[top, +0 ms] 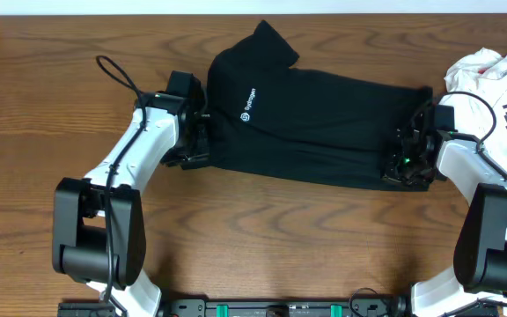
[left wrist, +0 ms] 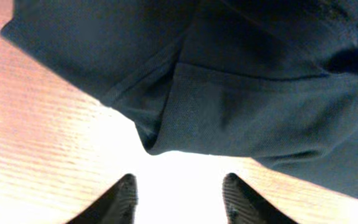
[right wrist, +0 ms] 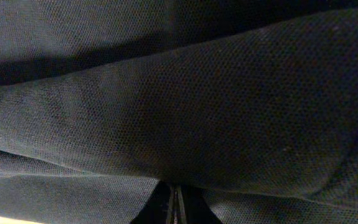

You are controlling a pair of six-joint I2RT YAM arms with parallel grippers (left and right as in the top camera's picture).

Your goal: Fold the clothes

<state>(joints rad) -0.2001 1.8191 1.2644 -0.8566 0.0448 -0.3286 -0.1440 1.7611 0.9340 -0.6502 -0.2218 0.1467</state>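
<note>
I need to use my left gripper to pinch the folded corner (left wrist: 157, 144) and pull it away from my right gripper before folding, because the shirt's end lies bunched in uneven layers.
A black shirt (top: 315, 123) with a small white logo lies across the middle of the wooden table, folded into a long band. My left gripper (top: 196, 145) is at the shirt's left edge. In the left wrist view its fingers (left wrist: 179, 180) are open and empty over bare wood, just short of a folded corner of the shirt (left wrist: 241, 93). My right gripper (top: 403, 163) is at the shirt's right end. In the right wrist view its fingers (right wrist: 174, 190) are closed together, pinching the black fabric (right wrist: 197, 106), which fills the view.
A pile of white clothes (top: 491, 75) lies at the back right, behind my right arm. A black cable (top: 117, 75) loops over the table by my left arm. The table (top: 262, 238) is bare wood in front of the shirt.
</note>
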